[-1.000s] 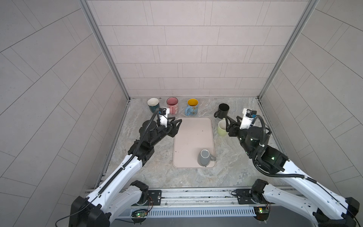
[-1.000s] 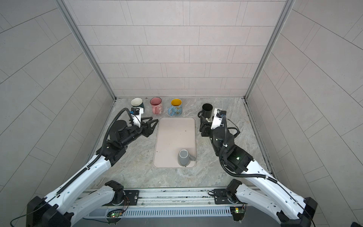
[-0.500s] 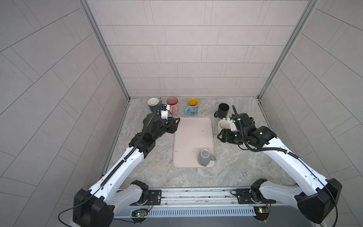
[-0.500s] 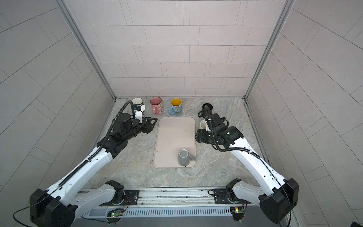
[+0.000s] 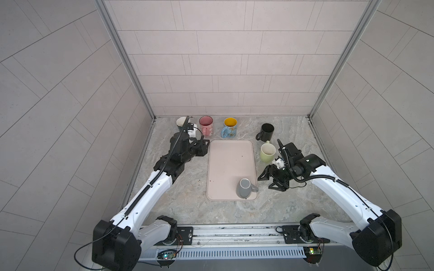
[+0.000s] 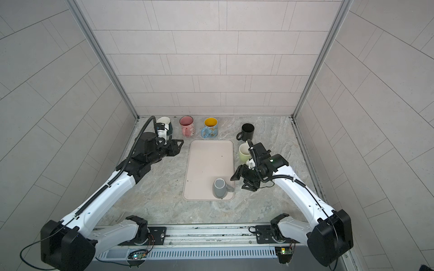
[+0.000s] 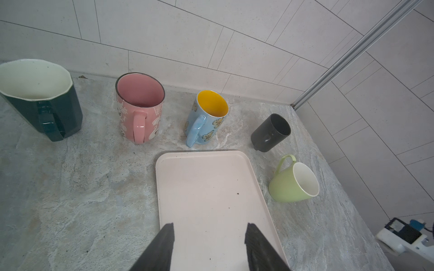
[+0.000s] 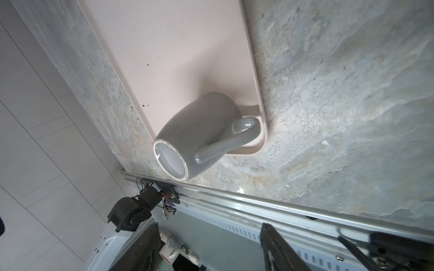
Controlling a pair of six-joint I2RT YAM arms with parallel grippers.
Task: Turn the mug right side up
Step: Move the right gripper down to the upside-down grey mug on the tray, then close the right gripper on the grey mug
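The grey mug's handle (image 5: 255, 188) (image 8: 235, 142) sticks out over the tray's edge, and my right gripper should go there next and close on it.
A grey mug (image 5: 244, 188) (image 6: 220, 188) stands mouth down, its ringed base up, on the near right corner of the pink tray (image 5: 229, 154) (image 6: 209, 159). Its handle points right over the tray rim. In the right wrist view the mug (image 8: 202, 131) lies ahead of the jaws. My right gripper (image 5: 267, 181) (image 6: 240, 181) (image 8: 209, 234) is open and empty, just right of the mug's handle and apart from it. My left gripper (image 5: 203, 146) (image 6: 177, 146) (image 7: 209, 232) is open and empty at the tray's far left corner.
Upright mugs line the back: dark green (image 5: 181, 122), pink (image 5: 206, 124), blue with yellow inside (image 5: 229, 127) and black (image 5: 266, 131). A light green mug (image 5: 267, 152) stands right of the tray, close behind my right wrist. Walls close three sides.
My right arm has swung from beside the light green mug forward and down to the grey mug's handle side, its jaws a little wider. The left gripper has drawn back slightly.
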